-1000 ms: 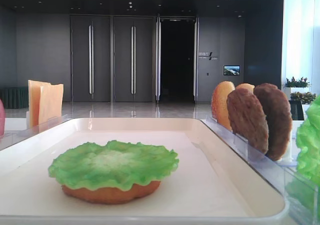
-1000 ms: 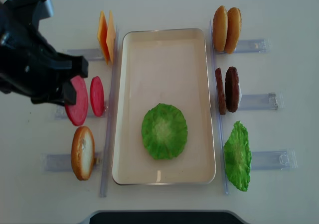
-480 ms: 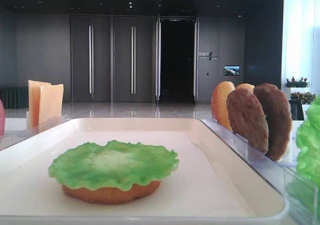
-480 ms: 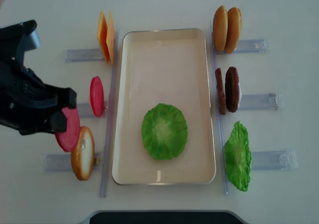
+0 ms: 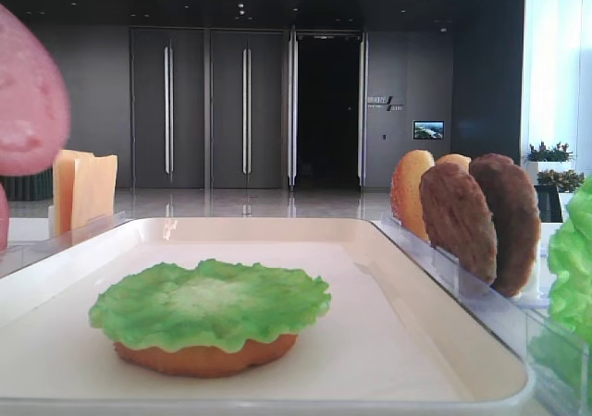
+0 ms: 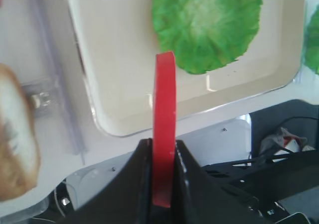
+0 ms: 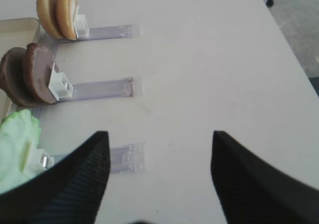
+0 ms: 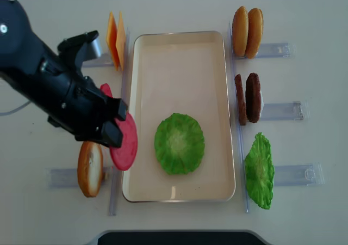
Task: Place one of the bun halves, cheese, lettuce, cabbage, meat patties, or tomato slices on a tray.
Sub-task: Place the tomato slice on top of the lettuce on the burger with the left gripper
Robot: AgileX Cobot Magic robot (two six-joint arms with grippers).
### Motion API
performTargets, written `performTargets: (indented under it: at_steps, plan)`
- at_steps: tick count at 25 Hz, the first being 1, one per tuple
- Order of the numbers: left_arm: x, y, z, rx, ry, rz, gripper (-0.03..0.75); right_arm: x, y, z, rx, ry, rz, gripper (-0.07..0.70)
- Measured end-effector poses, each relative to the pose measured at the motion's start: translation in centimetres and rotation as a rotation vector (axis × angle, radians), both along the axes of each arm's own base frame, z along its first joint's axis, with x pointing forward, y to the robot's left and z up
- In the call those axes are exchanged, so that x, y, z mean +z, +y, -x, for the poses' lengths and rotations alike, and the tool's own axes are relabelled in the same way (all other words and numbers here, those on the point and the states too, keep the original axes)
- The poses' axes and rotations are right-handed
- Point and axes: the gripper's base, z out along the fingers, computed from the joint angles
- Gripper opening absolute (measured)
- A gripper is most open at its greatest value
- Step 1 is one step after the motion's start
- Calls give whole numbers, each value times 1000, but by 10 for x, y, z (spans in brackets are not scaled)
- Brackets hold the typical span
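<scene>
The green lettuce [image 8: 179,141] [image 6: 206,22] is lying on the cream tray. Next, my left gripper lets go of the red tomato slice on top of it. The slice is now held over the tray's rim.
My left gripper [image 8: 116,132] is shut on a red tomato slice [image 8: 124,142], held on edge over the left rim of the cream tray [image 8: 179,71]. In the left wrist view the tomato slice [image 6: 164,104] stands upright between the fingers [image 6: 142,164], above the tray's near corner. On the tray a green lettuce [image 8: 179,143] lies on a bun half [image 5: 203,357]. A second tomato slice [image 8: 104,89] stays in its holder, partly hidden by the arm. My right gripper [image 7: 159,137] is open over bare table, holding nothing.
Cheese [image 8: 116,38] stands left of the tray, and a bun half [image 8: 90,167] below the arm. Right of the tray stand bun halves [image 8: 247,31], meat patties [image 8: 248,98] and another lettuce [image 8: 259,170] in clear holders [image 8: 283,111].
The left gripper has lifted the tomato slice from the left holders and carried it right, up to the tray's left rim. The slice has come into the high exterior view, top left.
</scene>
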Motion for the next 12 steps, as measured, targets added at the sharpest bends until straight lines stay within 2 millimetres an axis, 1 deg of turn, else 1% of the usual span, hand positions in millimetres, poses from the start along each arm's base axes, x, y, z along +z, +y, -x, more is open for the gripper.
performTargets:
  at_steps: [6,12]
  plan:
    - [-23,-26,-21,-61,23,170,58,0,0,0,0,0,0,424]
    - [-47,-41,-35,-93,60,258,57,0,0,0,0,0,0,424]
